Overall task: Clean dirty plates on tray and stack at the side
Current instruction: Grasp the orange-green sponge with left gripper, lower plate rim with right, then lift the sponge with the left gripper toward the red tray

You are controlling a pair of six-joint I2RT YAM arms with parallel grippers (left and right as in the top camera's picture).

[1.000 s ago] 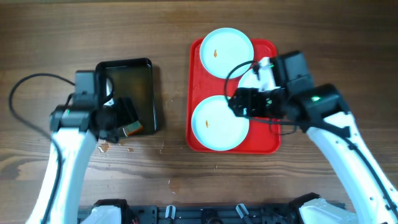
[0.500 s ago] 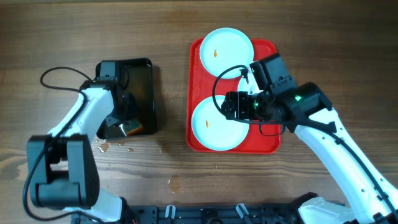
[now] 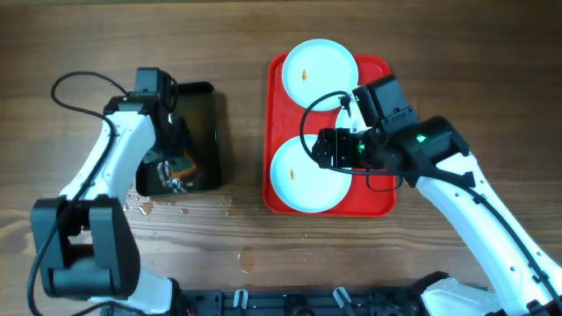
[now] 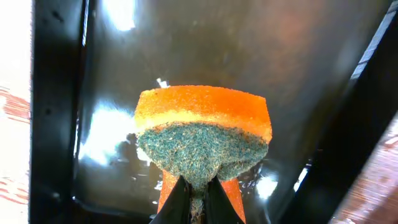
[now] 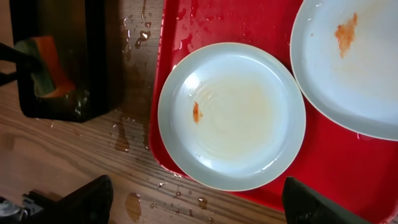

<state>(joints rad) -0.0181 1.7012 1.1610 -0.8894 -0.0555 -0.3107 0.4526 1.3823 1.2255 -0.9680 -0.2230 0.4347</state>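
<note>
The sponge shows only a short green part beyond the fingers of my left gripper, so I need to open them over the black tray and take the sponge farther back [image 4: 166, 188] before I wipe.
The red tray [image 3: 379, 200] holds pale blue plates. The near plate [image 3: 299, 180] [image 5: 231, 115] has a small orange smear left of its centre. The far plate [image 3: 318, 63] is smeared too. Another smeared plate [image 5: 348, 62] shows at the upper right of the right wrist view. My right gripper [image 3: 338, 149] [image 5: 199, 202] hovers open above the near plate's right side, touching nothing. My left gripper [image 3: 169, 168] [image 4: 198, 186] is shut on an orange sponge with a green scouring side [image 4: 202, 134], held low over the wet black tray [image 3: 204, 114].
The black tray [image 4: 56, 93] with shiny liquid lies left of the red tray, with a strip of wood between them. Water drops [image 3: 145, 206] [image 5: 134, 205] spot the table in front of both trays. The right arm's cable loops over the red tray.
My left gripper has closed on the sponge and swung farther into the black tray. My right gripper moved left over the near plate, then stayed still and open.
</note>
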